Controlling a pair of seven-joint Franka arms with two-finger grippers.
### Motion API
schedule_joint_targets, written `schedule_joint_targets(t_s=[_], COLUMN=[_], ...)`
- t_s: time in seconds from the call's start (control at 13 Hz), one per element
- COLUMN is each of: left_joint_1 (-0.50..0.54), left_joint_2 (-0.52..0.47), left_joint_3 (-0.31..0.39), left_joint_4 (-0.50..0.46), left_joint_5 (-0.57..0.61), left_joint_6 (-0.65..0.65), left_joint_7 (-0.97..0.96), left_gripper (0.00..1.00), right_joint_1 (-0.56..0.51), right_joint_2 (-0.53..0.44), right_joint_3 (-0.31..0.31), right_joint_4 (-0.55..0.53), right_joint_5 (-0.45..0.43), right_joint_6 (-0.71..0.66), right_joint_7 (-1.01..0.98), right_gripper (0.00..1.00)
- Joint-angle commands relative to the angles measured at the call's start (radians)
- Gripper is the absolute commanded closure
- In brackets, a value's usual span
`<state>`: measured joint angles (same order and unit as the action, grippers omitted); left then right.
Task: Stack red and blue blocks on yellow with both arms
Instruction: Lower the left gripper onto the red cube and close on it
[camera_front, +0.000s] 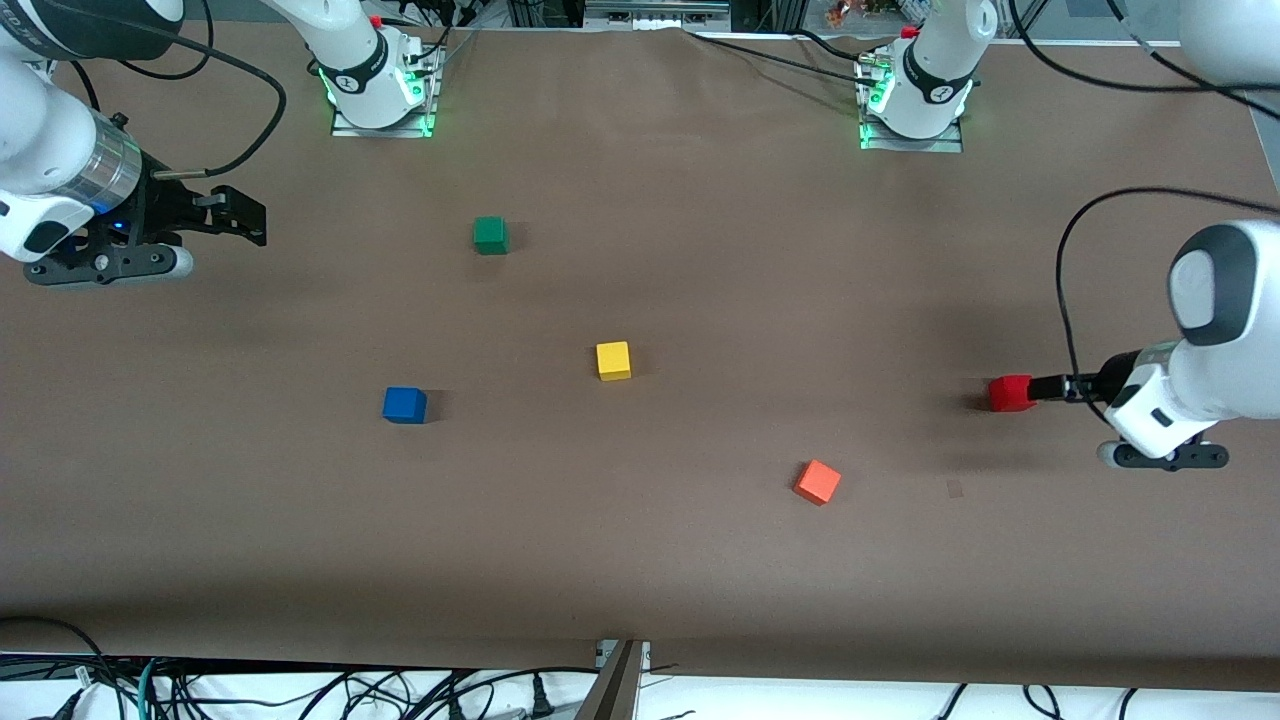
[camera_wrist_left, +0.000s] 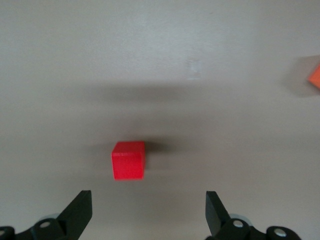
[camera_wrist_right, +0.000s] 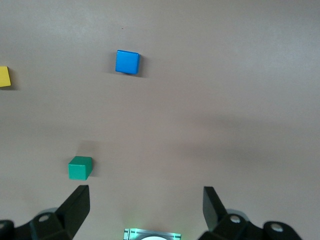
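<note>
Next, I close my left gripper on the opposite sides of the red block (camera_front: 1012, 394) (camera_wrist_left: 128, 162), because that block has to go onto the yellow cube.
The red block (camera_front: 1010, 393) sits on the table near the left arm's end; in the left wrist view (camera_wrist_left: 128, 160) it lies well below my open fingers and apart from them. My left gripper (camera_front: 1046, 386) (camera_wrist_left: 148, 200) is open and empty, well above the red block. The blue block (camera_front: 404, 405) (camera_wrist_right: 127, 62) and the yellow cube (camera_front: 613, 360) (camera_wrist_right: 4, 76) sit apart in the middle of the table. My right gripper (camera_front: 250, 220) (camera_wrist_right: 146, 197) is open and empty, up over the right arm's end of the table.
A green cube (camera_front: 490, 235) (camera_wrist_right: 80, 167) sits nearer the arm bases. An orange cube (camera_front: 817, 482) (camera_wrist_left: 315, 75) lies nearer the front camera, between the yellow cube and the red block. The right arm's base (camera_front: 378, 85) and the left arm's base (camera_front: 912, 95) stand on metal plates.
</note>
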<state>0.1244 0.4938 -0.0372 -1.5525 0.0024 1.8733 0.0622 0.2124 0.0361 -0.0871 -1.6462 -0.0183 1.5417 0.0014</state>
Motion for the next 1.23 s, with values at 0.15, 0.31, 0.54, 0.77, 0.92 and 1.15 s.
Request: schedule_joint_targets(t_s=[0.15,0.31,0.54,0.77,0.92,1.15], left_joint_1=[0.047,0.049,0.06,0.086,0.086,0.098], left_joint_2=[-0.024,-0.024,-0.026,-0.024,-0.024,-0.018], left_joint_3=[-0.004,-0.003,-0.003,-0.003,-0.003,-0.004], left_joint_4=[-0.171,-0.24,-0.342,-0.415,-0.425,-0.452], left_joint_5=[0.021,0.021,0.021,0.021,0.021,0.021], left_joint_6=[0.171,0.26,0.397,0.492,0.503,0.535], left_joint_7=[0.06,0.099,0.117,0.123,0.123,0.123], left_gripper=[0.0,0.0,0.0,0.0,0.0,0.0], right_joint_1=[0.002,0.002,0.002,0.002,0.002,0.002], right_joint_2=[-0.002,-0.001,-0.002,-0.002,-0.002,-0.002], right_joint_3=[0.003,0.003,0.003,0.003,0.003,0.003], right_joint_4=[0.009,0.009,0.009,0.009,0.009,0.009], right_joint_5=[-0.003,-0.003,-0.003,-0.003,-0.003,-0.003], right_joint_6=[-0.002,-0.003,-0.006,-0.006,-0.006,-0.006], right_joint_7=[-0.006,-0.006,-0.006,-0.006,-0.006,-0.006], right_gripper=[0.0,0.0,0.0,0.0,0.0,0.0])
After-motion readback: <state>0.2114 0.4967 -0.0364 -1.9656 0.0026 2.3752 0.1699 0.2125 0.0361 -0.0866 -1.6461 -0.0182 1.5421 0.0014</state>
